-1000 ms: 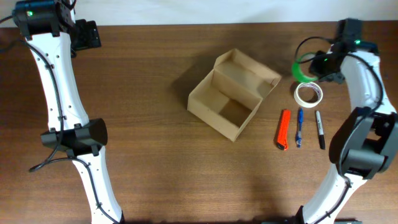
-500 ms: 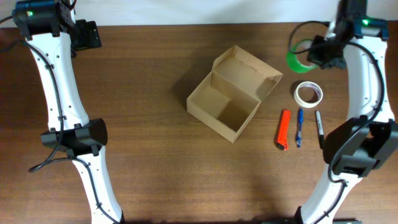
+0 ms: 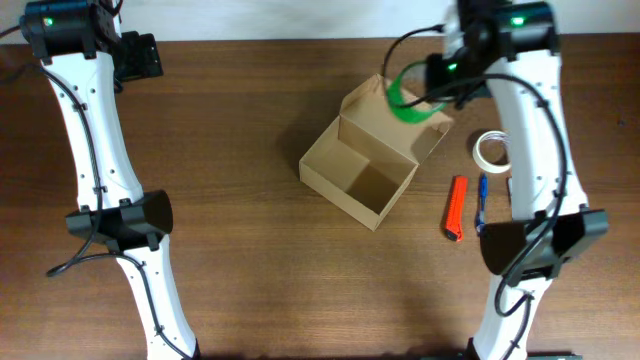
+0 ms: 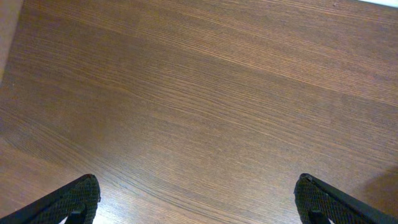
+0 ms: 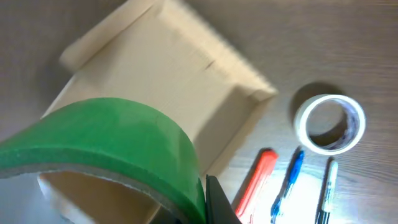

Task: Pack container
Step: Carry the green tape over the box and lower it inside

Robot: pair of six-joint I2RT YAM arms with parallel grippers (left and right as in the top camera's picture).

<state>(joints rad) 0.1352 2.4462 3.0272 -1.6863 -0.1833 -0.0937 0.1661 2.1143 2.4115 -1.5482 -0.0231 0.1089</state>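
Observation:
Next, my right gripper lets go of the green tape roll inside the end of the container (image 3: 343, 160) farthest from the orange cutter. The roll is now in the air over the lid.
The container (image 3: 340, 165) is a tan cardboard box standing open in the middle of the table, its flap lid (image 3: 400, 118) folded back to the upper right. My right gripper (image 3: 438, 78) is shut on the wall of a green tape roll (image 3: 405, 98) and holds it in the air over that lid. In the right wrist view the green tape roll (image 5: 118, 137) fills the lower left, with one black finger (image 5: 217, 202) against its outside and the container (image 5: 168, 81) below it. My left gripper (image 4: 199, 202) stands open over bare wood at the far left corner (image 3: 140, 57).
Right of the box lie a white tape roll (image 3: 493, 150), an orange cutter (image 3: 457, 208) and a blue pen (image 3: 481, 203). The right wrist view also shows a black marker (image 5: 326, 190) beside the pen. The right arm crosses above these items.
My right arm has carried the green tape roll up and leftward, from beside the white roll to above the box's lid. The left arm has not moved.

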